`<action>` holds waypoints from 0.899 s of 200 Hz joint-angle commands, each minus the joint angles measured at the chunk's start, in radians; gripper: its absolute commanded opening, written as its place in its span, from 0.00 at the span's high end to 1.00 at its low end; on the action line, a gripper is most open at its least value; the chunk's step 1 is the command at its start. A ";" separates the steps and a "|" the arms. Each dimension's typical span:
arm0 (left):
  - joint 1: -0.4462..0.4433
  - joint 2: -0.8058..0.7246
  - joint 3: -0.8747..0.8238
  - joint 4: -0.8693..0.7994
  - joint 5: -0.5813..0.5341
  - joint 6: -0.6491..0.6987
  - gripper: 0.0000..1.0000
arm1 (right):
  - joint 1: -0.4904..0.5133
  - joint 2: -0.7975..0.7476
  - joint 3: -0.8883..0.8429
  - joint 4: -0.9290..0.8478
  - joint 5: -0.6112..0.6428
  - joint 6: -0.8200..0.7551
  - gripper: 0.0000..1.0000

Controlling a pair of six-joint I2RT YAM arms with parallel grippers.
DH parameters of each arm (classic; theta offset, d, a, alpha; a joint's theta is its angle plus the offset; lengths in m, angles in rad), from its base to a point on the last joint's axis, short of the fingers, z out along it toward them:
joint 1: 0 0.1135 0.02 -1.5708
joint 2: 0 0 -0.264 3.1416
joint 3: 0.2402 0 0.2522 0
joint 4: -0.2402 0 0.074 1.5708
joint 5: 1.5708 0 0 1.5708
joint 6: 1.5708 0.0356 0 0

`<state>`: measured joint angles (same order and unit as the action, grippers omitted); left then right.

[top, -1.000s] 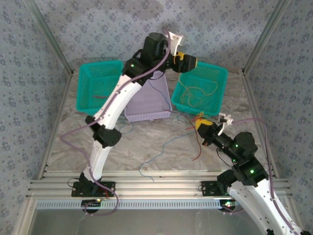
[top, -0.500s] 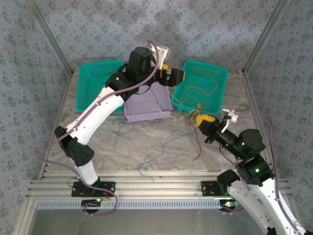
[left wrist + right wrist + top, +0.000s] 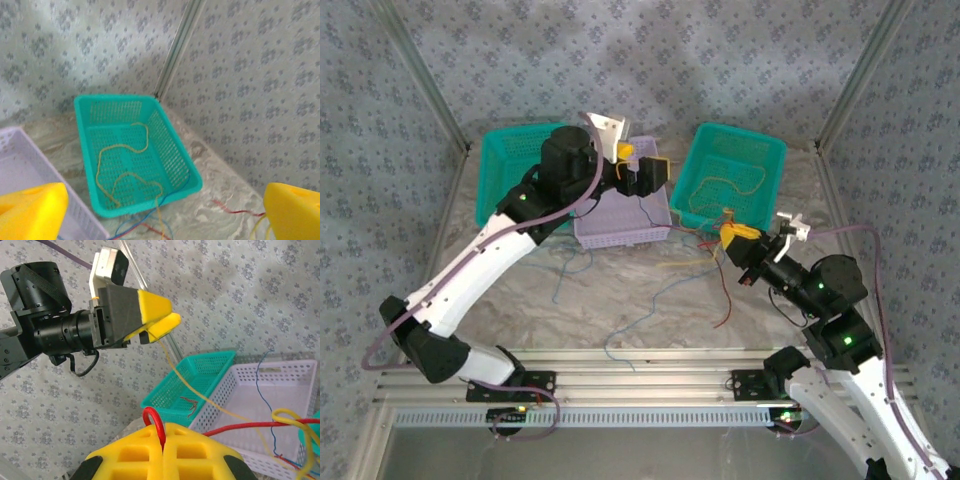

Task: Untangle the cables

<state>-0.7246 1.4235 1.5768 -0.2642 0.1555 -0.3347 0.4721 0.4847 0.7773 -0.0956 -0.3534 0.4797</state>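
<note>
Next, my right gripper lets go of the red cable on the table (image 3: 690, 280) by the blue cable, just in front of the baskets.
The cables lie tangled on the table: a blue cable (image 3: 650, 300), a red cable (image 3: 725, 290) and a yellow cable (image 3: 720, 190) coiled in the right teal basket (image 3: 772, 160). My right gripper (image 3: 732, 238) is shut on the red cable (image 3: 152, 415), which loops up between its closed yellow fingers (image 3: 130, 455). My left gripper (image 3: 642, 160) hovers over the purple basket (image 3: 620, 232), open wide and empty, with the yellow cable (image 3: 122, 177) below in the teal basket (image 3: 85, 125). A yellow strand (image 3: 200, 395) runs down from beside the left gripper (image 3: 160, 320).
A second teal basket (image 3: 500, 200) at the back left holds a dark reddish wire (image 3: 190, 405). A blue strand (image 3: 265, 385) hangs into the purple basket (image 3: 300, 370). Patterned walls and metal frame posts close in the back and sides.
My left arm swung left from over the right teal basket to above the purple basket, and its jaws opened fully. My right gripper rose, still holding the red cable.
</note>
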 commanded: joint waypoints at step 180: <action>-0.056 1.065 1.273 -0.734 -0.091 0.040 0.00 | 0.000 -0.089 0.036 -0.186 0.062 -0.024 1.00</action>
<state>-0.7444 2.5065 2.8208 -0.9108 0.1410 -0.3447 0.4717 0.3325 0.8730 -0.2844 -0.2699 0.4179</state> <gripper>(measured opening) 0.995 0.051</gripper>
